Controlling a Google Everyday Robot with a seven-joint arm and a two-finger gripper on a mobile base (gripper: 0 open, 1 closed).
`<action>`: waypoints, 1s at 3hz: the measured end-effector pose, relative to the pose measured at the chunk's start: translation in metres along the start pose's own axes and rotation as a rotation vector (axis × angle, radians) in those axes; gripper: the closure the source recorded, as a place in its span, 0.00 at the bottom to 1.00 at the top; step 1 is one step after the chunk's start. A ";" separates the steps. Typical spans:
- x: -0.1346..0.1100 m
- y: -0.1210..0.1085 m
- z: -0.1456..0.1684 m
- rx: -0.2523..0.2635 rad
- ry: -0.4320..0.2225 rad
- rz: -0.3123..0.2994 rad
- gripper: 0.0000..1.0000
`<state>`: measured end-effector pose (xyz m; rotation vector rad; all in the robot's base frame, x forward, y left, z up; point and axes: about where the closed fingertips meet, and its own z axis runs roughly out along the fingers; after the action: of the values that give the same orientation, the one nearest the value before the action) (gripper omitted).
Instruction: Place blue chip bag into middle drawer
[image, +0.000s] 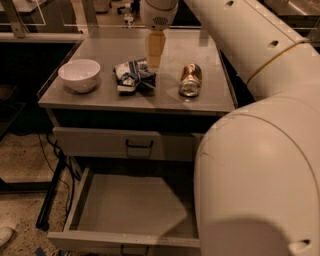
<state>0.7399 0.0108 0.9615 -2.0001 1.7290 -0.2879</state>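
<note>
The blue chip bag's end (147, 76) nearest the copper-coloured can, away from the white bowl, is the next place my gripper needs to go to and close on.
The blue chip bag (133, 76) lies crumpled on the cabinet top (110, 50), between a white bowl and a can. My gripper (155, 54) hangs from the arm at the top of the view, pointing down. It is just behind and slightly right of the bag, above the cabinet top, and holds nothing that I can see. The middle drawer (130, 207) is pulled open below, and its flat grey tray is empty. The grey drawer front (100, 143) just above it is closed and has a black handle.
A white bowl (79, 74) stands left of the bag. A copper-coloured can (190, 80) lies on its side right of it. My arm's large white body (260, 165) fills the right side and hides the drawer's right edge. Cables (52, 150) hang left of the cabinet.
</note>
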 end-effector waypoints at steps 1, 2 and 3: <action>-0.023 -0.005 0.011 -0.030 -0.063 -0.031 0.00; -0.028 -0.002 0.029 -0.066 -0.097 -0.004 0.00; -0.026 0.002 0.053 -0.111 -0.108 0.033 0.00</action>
<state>0.7574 0.0475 0.9186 -2.0230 1.7415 -0.0724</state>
